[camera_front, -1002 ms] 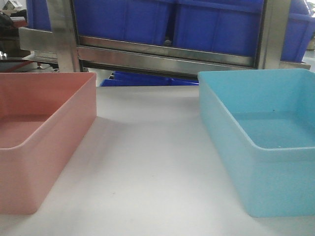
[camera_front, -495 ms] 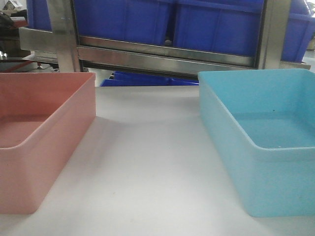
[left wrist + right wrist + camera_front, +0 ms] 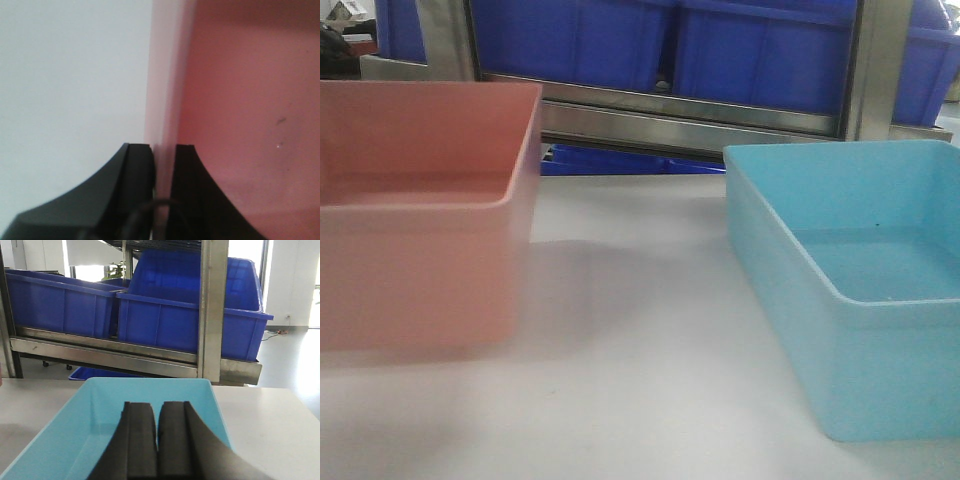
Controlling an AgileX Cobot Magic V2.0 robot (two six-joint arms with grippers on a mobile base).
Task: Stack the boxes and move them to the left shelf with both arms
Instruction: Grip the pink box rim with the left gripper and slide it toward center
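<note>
I should use my left gripper to set the salmon pink box, now raised off the table, down on the white tabletop (image 3: 655, 335), beside the light sky blue box.
The salmon pink box (image 3: 420, 215) is at the left of the front view, blurred and raised off the white table. In the left wrist view my left gripper (image 3: 163, 165) is shut on the pink box's wall (image 3: 165, 90), one finger outside, one inside. The light sky blue box (image 3: 850, 270) rests on the table at the right. In the right wrist view my right gripper (image 3: 158, 412) is shut and empty, above the blue box (image 3: 100, 420). A steel shelf rail (image 3: 690, 125) runs across behind the boxes.
Large dark blue ribbed crates (image 3: 750, 50) sit on the steel rack behind the table, also in the right wrist view (image 3: 165, 315). A steel upright (image 3: 212, 310) stands behind the blue box. White tabletop (image 3: 640, 350) lies between the boxes.
The pink box has risen off the table and shifted right and nearer the camera, held by my left gripper. The blue box has not moved.
</note>
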